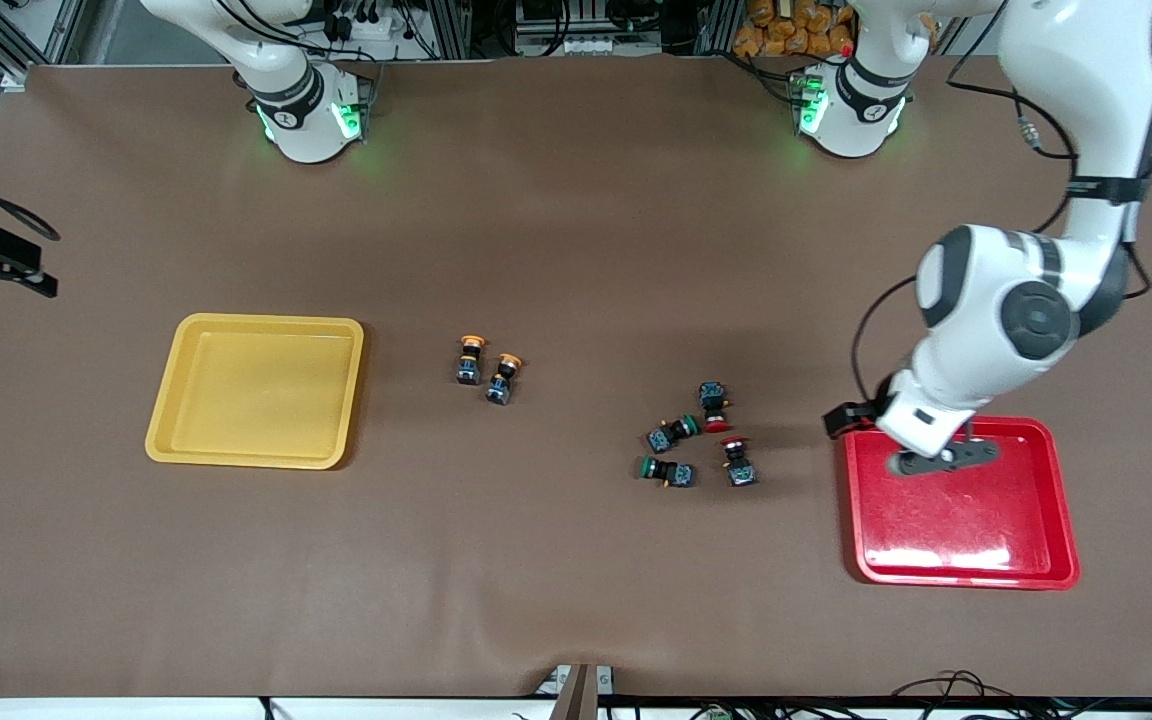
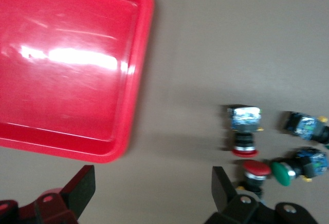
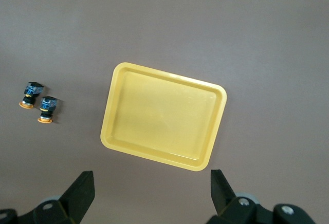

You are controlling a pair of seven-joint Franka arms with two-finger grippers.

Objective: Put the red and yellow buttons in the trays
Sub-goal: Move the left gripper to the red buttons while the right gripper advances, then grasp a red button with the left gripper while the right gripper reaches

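Note:
My left gripper is to move next to the blue end [image 1: 741, 475] [image 2: 245, 116] of the red-capped button that is nearest the red tray, and close there.
The red tray [image 1: 961, 505] lies toward the left arm's end of the table, with nothing in it, and also shows in the left wrist view [image 2: 67, 64]. My left gripper [image 1: 941, 458] hangs open and empty over its edge farthest from the front camera; its jaws [image 2: 154, 188] stand wide apart. Two red-capped buttons [image 1: 714, 405] [image 1: 737, 462] lie beside the tray toward mid-table, also seen in the left wrist view [image 2: 244, 131] [image 2: 256, 168]. The yellow tray [image 1: 254, 390] [image 3: 163, 117] holds nothing. Two yellow-capped buttons [image 1: 470, 360] [image 1: 503, 379] lie beside it [image 3: 32, 94] [image 3: 47, 108]. My right gripper [image 3: 151, 190] is open, high above the table.
Two green-capped switches [image 1: 673, 434] [image 1: 666, 471] lie touching the red-capped group; one green cap [image 2: 281, 173] sits right against a red cap. The right arm's base [image 1: 306, 110] and the left arm's base [image 1: 851, 110] stand along the table's edge farthest from the front camera.

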